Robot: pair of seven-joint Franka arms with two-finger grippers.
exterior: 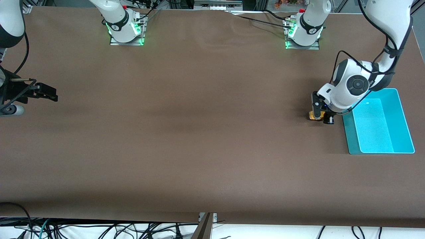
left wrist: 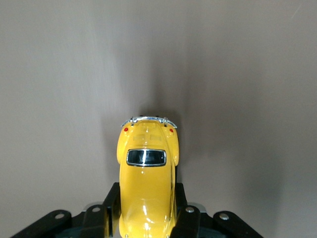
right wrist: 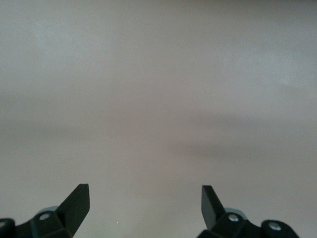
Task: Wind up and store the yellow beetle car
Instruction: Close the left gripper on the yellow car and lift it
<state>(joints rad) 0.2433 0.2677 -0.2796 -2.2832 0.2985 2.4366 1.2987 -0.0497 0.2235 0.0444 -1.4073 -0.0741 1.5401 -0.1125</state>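
The robot's left gripper should release the yellow beetle car on the cyan bin's bottom beside the bin's side [exterior: 365, 120] nearest the right gripper.
The yellow beetle car [left wrist: 146, 183] is a small rounded toy with a dark rear window and a chrome bumper. My left gripper [left wrist: 146, 201] is shut on it, one black finger [left wrist: 112, 198] pressed against each side of the body. In the front view the car [exterior: 314, 115] shows as a yellow patch under the left gripper [exterior: 321, 117], low at the table and just beside the cyan bin [exterior: 375, 127], on the bin's side toward the right arm's end. I cannot tell whether its wheels touch the cloth. My right gripper [exterior: 49, 94] waits open at the right arm's end of the table, and the right wrist view shows nothing between the fingers of the right gripper [right wrist: 145, 191].
The cyan bin holds nothing and lies at the left arm's end of the table. A brown cloth [exterior: 199, 132] covers the whole tabletop. Both arm bases [exterior: 126, 30] stand along the edge farthest from the front camera. Cables hang below the near edge.
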